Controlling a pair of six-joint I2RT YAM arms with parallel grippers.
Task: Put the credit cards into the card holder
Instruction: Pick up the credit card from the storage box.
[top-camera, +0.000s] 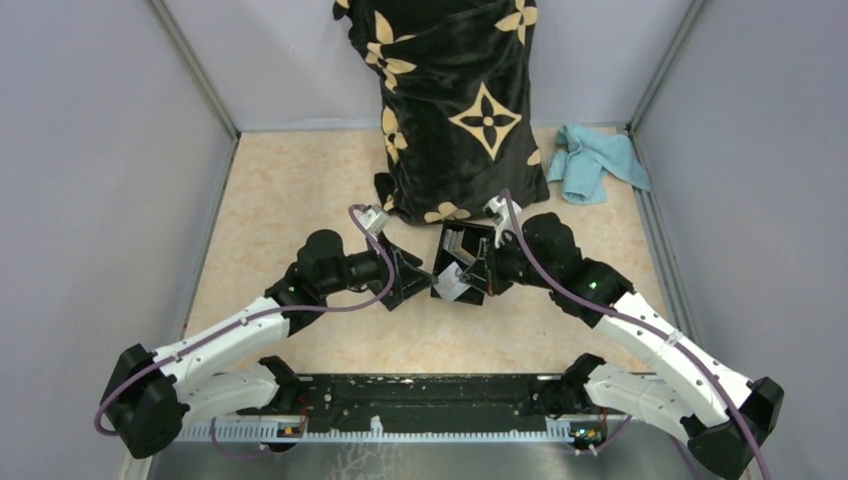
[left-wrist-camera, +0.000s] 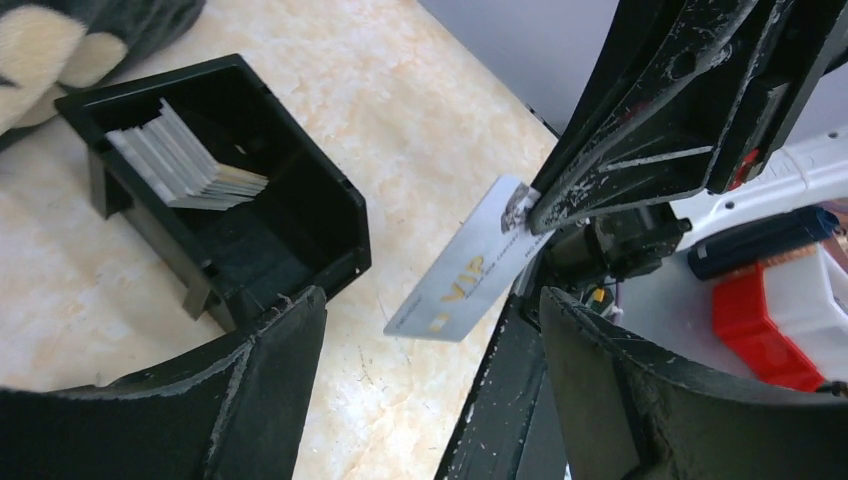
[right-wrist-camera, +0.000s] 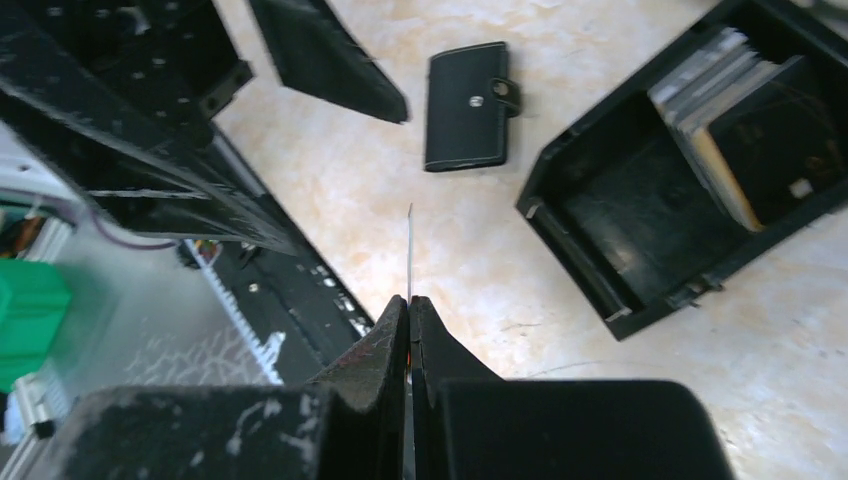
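Note:
My right gripper is holding the credit card at a slant by its corner, so my left gripper should take the VIP end (left-wrist-camera: 436, 314) before my right gripper grips the card in another place.
My right gripper (top-camera: 470, 280) is shut on a light silvery-blue credit card (left-wrist-camera: 465, 270) with gold "VIP" lettering and holds it above the table. The card shows edge-on in the right wrist view (right-wrist-camera: 410, 250). The card holder (right-wrist-camera: 467, 105), a small black wallet with a strap tab, lies closed and flat on the table beyond the card. My left gripper (left-wrist-camera: 430, 400) is open and empty, well above the table, level with the right one. In the top view the wallet is hidden by the left gripper (top-camera: 408, 275).
A rigid black box (right-wrist-camera: 690, 170) holding several cards (left-wrist-camera: 185, 155) sits on the table next to both grippers (top-camera: 465, 245). A dark cloth with cream flowers (top-camera: 460, 100) stands at the back. A blue rag (top-camera: 595, 160) lies back right. Grey walls enclose the table.

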